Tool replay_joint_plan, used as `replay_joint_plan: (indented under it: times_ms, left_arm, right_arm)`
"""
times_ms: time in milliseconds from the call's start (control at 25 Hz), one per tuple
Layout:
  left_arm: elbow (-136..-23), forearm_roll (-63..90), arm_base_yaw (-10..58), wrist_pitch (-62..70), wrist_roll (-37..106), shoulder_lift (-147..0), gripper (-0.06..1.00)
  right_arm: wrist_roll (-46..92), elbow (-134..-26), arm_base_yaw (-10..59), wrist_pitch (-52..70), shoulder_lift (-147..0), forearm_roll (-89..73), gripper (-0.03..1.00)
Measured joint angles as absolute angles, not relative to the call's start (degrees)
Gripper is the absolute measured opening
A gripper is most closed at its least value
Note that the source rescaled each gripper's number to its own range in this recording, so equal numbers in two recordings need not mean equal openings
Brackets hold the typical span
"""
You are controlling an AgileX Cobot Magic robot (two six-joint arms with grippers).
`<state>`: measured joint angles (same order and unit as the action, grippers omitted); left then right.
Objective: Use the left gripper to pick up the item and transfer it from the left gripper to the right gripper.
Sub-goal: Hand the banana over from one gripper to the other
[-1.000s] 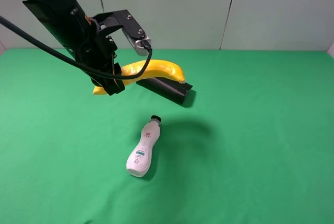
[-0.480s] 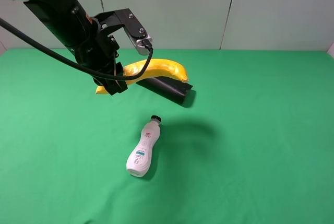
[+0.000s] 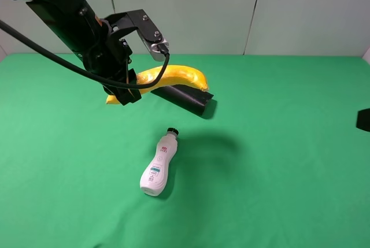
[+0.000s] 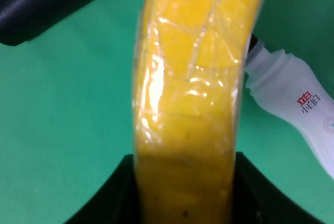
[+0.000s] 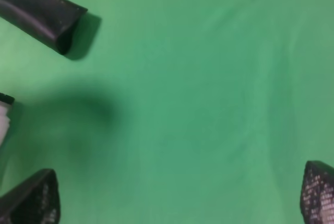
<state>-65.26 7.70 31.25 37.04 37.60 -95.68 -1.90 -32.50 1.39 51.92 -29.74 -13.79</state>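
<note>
Next, my right gripper closes on the loose end [image 3: 198,78] of the yellow banana, above the black case, because my left gripper is holding the other end.
The yellow banana [image 3: 173,76] hangs in the air over the back of the green table, wrapped in clear film [image 4: 193,78]. My left gripper [image 3: 124,91] is shut on its left end, and the black fingers [image 4: 125,192] press on both sides of it. At the right edge of the high view only a dark tip of my right gripper [image 3: 364,119] shows, far from the banana. In the right wrist view the right gripper [image 5: 180,195] stands wide open above bare cloth with nothing between its fingers [image 5: 34,198].
A black oblong case [image 3: 188,99] lies on the cloth just under and behind the banana. A white bottle with a black cap [image 3: 157,167] lies near the table's middle. The green cloth [image 3: 277,173] covers the whole table, with a pale wall behind.
A dark tip of the right arm has come into view at the right edge. The left gripper and banana moved slightly right early on, then held still.
</note>
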Motion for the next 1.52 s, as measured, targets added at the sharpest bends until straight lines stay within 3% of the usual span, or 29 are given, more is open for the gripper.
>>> replay_joint_plan:
  times_ms: [760,1520]
  left_arm:
    - [-65.3,7.7,31.2,37.0,37.6,-95.7,0.0]
    - [-65.3,7.7,31.2,36.2,37.6,-95.7,0.0]
  right_arm:
    - [22.2,-32.5,1.4,40.1,-52.1,-42.2,1.0]
    - [58.0,-32.5,1.4,42.6,-71.1,-80.0,1.0]
